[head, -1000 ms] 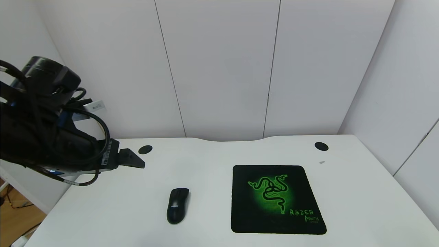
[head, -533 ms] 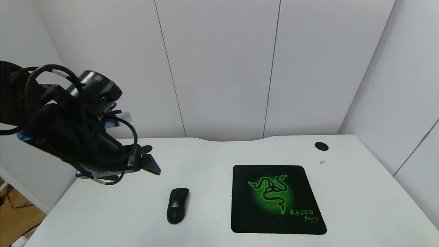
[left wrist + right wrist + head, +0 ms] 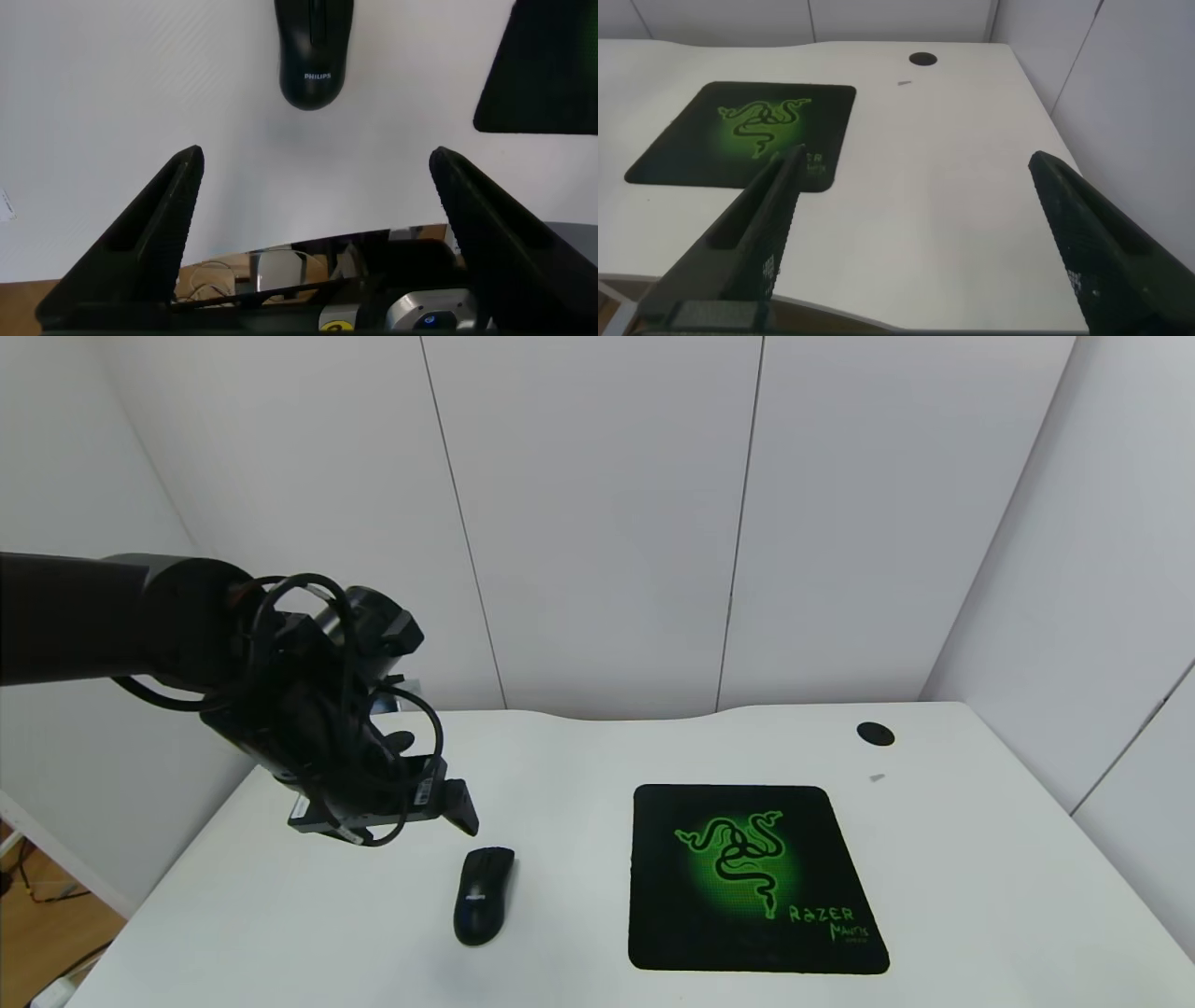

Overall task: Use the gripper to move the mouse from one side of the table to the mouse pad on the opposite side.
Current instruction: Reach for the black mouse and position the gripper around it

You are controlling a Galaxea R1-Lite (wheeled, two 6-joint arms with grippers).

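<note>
I will close my left gripper on the sides of the black mouse point(image 3: 483, 884) point(image 3: 316, 45), between its scroll wheel and the white logo near its rounded end.
The black mouse point(image 3: 484, 894) lies on the white table point(image 3: 579, 756), left of the mouse pad point(image 3: 752, 877) with its green snake logo. My left gripper point(image 3: 459, 810) hangs open and empty well above the table, on the near side of the mouse, a little to its left. In the left wrist view the mouse point(image 3: 314, 51) lies ahead of the open left gripper point(image 3: 316, 163), centred between the fingers and apart from them. My right gripper point(image 3: 915, 163) is open and empty above the table's right front part; it is out of the head view. The pad point(image 3: 747, 133) shows in the right wrist view.
A round black cable hole point(image 3: 875, 735) sits at the table's far right. The left cable hole is mostly visible beside my left arm. White wall panels stand behind the table. The table's left edge drops to a wooden floor point(image 3: 37, 924).
My left arm has moved down and a little to the right over the table, bringing its gripper closer to the mouse. The mouse and pad have not moved.
</note>
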